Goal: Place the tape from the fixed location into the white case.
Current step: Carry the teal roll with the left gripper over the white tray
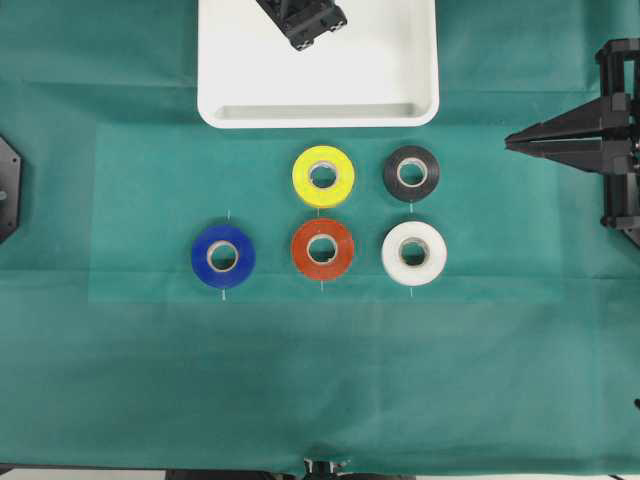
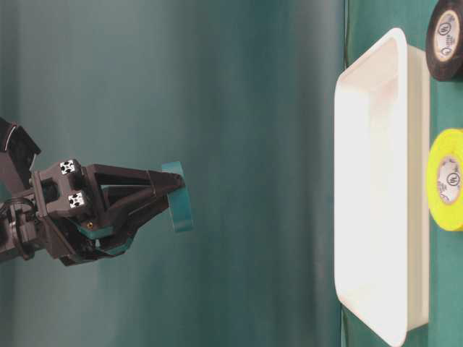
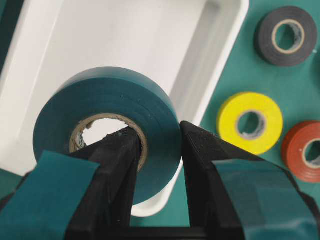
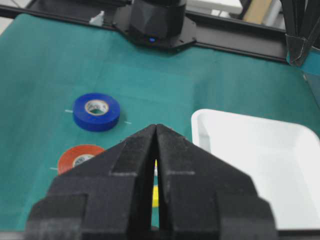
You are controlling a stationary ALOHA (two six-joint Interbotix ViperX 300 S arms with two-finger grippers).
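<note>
My left gripper needs to release the teal tape on the bottom of the white case, just behind the yellow tape (image 1: pixel 308 76).
My left gripper (image 3: pixel 157 132) is shut on the teal tape (image 3: pixel 100 100). One finger goes through the pale core and the other presses on the roll's outer face. The roll hangs flat above the white case (image 3: pixel 125 30). In the table-level view the tape (image 2: pixel 179 196) is held in the air well clear of the case (image 2: pixel 376 188). From overhead only the left arm (image 1: pixel 303 20) shows over the case (image 1: pixel 230 60), and the tape is hidden. My right gripper (image 1: pixel 510 142) is shut and holds nothing, at the right side of the cloth.
Several other rolls lie flat on the green cloth in front of the case: yellow (image 1: pixel 322 176), black (image 1: pixel 411 173), royal blue (image 1: pixel 223 256), red (image 1: pixel 322 249) and white (image 1: pixel 414 253). An arm base (image 4: pixel 157 22) stands at the far edge in the right wrist view.
</note>
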